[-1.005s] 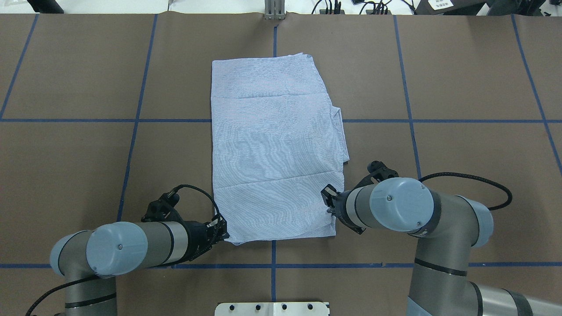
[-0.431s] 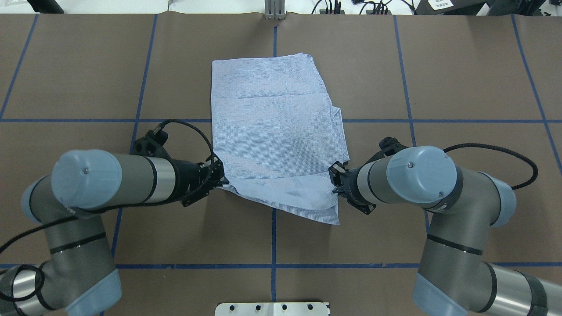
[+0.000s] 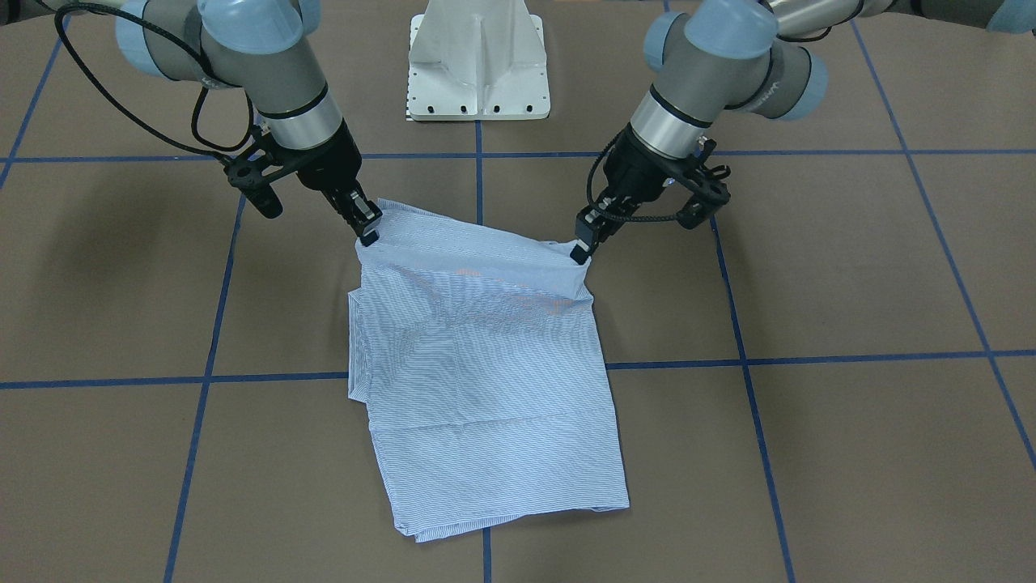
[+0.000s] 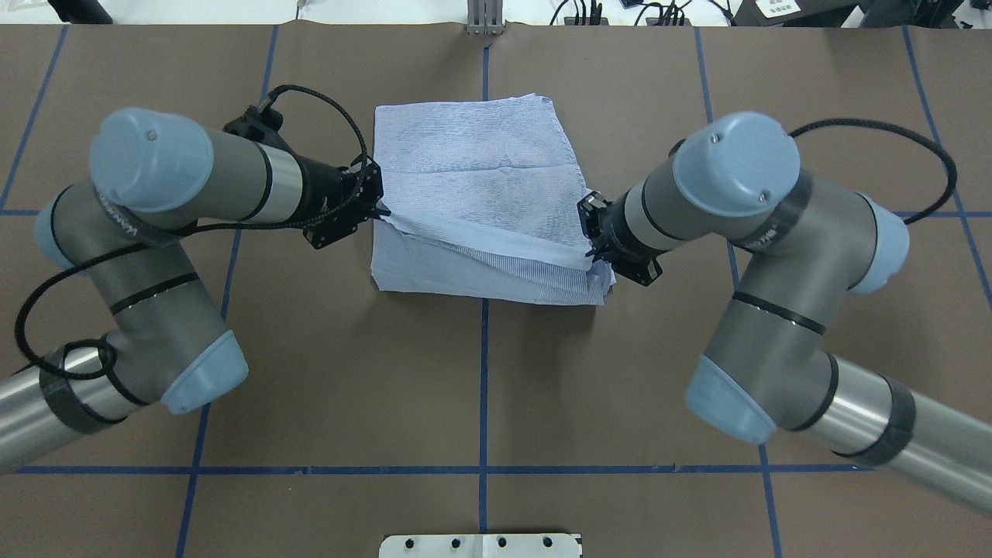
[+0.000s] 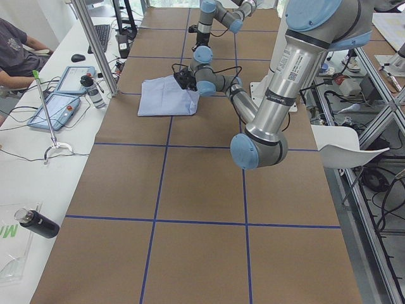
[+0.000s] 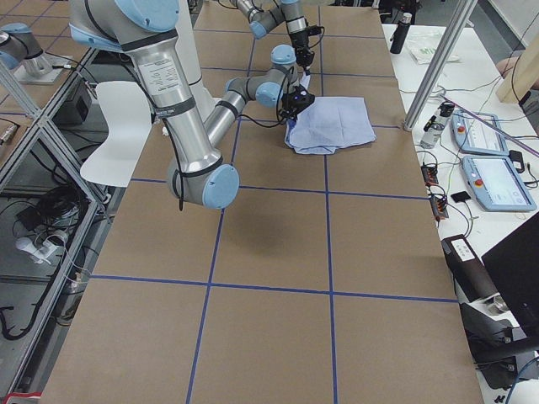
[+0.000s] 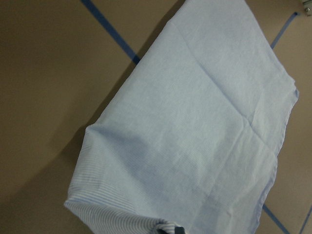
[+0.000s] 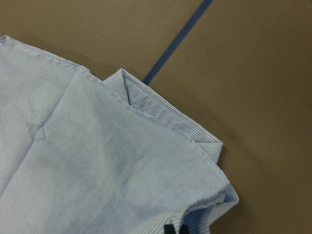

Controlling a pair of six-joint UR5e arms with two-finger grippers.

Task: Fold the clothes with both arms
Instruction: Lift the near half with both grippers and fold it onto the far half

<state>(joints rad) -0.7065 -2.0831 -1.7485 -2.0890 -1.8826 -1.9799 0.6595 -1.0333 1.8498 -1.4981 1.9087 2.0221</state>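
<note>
I will let go of the light blue striped shirt's lifted hem with my left gripper partway between the shirt's near and far corners (image 3: 612,504) on that gripper's side.
The light blue striped shirt (image 4: 480,167) lies folded at the table's far centre, its near hem lifted and held over the rest. My left gripper (image 4: 380,211) is shut on the hem's left corner, and my right gripper (image 4: 593,249) is shut on its right corner. In the front-facing view the hem hangs stretched between the left gripper (image 3: 579,253) and the right gripper (image 3: 368,235), with the shirt (image 3: 486,405) flat below. The wrist views show the cloth from close up (image 7: 195,122) (image 8: 97,161), with a folded striped edge showing beneath.
Blue tape lines (image 4: 483,387) cross the brown table cover. The white pedestal base (image 3: 477,65) stands at the robot's edge. A side bench holds tablets (image 5: 60,104) and bottles (image 5: 38,223), with a seated person (image 5: 16,50) beside it. A metal post (image 5: 95,47) rises near the shirt.
Both grippers have lifted the shirt's near hem and carried it away from the robot, over the rest of the shirt. The shirt now covers about half its earlier length.
</note>
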